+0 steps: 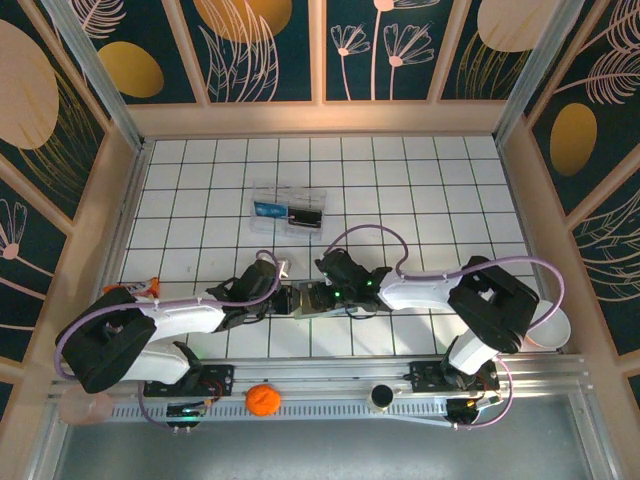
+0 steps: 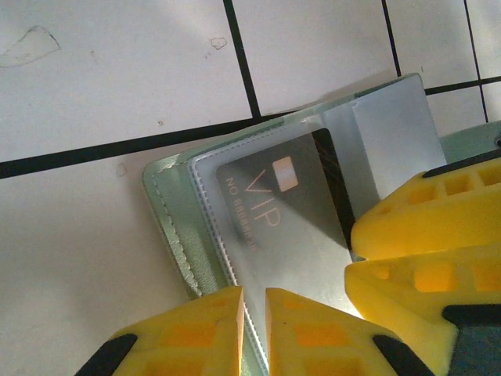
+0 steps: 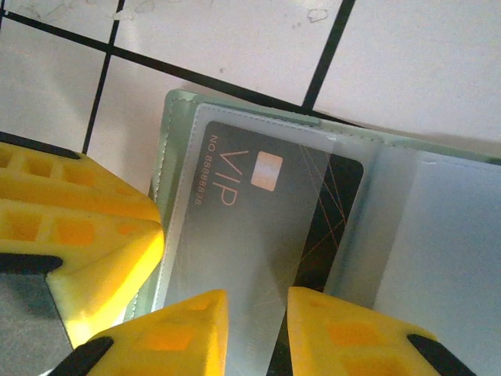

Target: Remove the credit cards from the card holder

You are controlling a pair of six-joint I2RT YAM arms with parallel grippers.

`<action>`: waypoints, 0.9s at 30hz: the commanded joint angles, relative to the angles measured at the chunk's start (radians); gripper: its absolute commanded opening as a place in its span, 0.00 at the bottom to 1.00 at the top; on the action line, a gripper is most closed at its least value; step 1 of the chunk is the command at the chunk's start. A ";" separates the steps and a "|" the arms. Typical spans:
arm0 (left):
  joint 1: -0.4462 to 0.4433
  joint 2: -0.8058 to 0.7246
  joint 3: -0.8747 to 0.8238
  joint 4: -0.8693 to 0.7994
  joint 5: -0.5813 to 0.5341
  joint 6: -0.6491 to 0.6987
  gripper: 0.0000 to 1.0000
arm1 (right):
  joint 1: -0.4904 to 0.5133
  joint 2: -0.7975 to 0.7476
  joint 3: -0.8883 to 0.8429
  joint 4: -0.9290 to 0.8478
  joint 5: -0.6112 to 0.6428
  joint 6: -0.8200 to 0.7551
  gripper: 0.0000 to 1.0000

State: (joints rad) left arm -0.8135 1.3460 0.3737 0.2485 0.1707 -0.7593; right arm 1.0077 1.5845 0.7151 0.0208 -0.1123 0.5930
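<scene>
The fingers of my right gripper reach over the clear sleeve, so they should close, pinch the credit card's exposed black strip (image 3: 327, 231) and pull the card out.
The card holder (image 1: 303, 299) lies open on the tiled table between my two grippers. In the left wrist view its grey-green rim (image 2: 168, 219) frames a clear sleeve holding a black VIP credit card (image 2: 282, 204). My left gripper (image 2: 253, 301) has its jaws nearly together on the sleeve's stitched edge. The right gripper's yellow fingers (image 2: 423, 235) sit beside it. From the right wrist camera, the card holder (image 3: 166, 133) shows the same card (image 3: 258, 211) inside the sleeve. My right gripper (image 3: 257, 301) stands slightly open over the sleeve, and the left fingers (image 3: 78, 235) are at the left.
A clear plastic box (image 1: 289, 210) with blue and black items sits two tiles behind the card holder. An orange ball (image 1: 262, 399) and a black round thing (image 1: 381, 397) rest on the front rail. A white cup (image 1: 550, 328) is at the right, near the wooden side walls.
</scene>
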 commanded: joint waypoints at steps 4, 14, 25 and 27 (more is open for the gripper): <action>0.004 -0.036 0.002 -0.042 -0.021 0.021 0.18 | 0.012 -0.051 -0.001 -0.053 0.076 0.008 0.32; -0.020 -0.053 0.064 -0.044 0.005 0.035 0.24 | -0.038 -0.083 -0.005 -0.008 -0.049 0.011 0.27; -0.025 0.084 0.058 -0.024 -0.050 0.031 0.11 | -0.094 -0.021 -0.045 0.040 -0.119 0.038 0.27; -0.025 0.078 0.058 -0.039 -0.060 0.033 0.10 | -0.101 -0.010 -0.051 0.048 -0.122 0.039 0.27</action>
State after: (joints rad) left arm -0.8345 1.4139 0.4305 0.2283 0.1387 -0.7364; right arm 0.9188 1.5517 0.6834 0.0395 -0.2115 0.6132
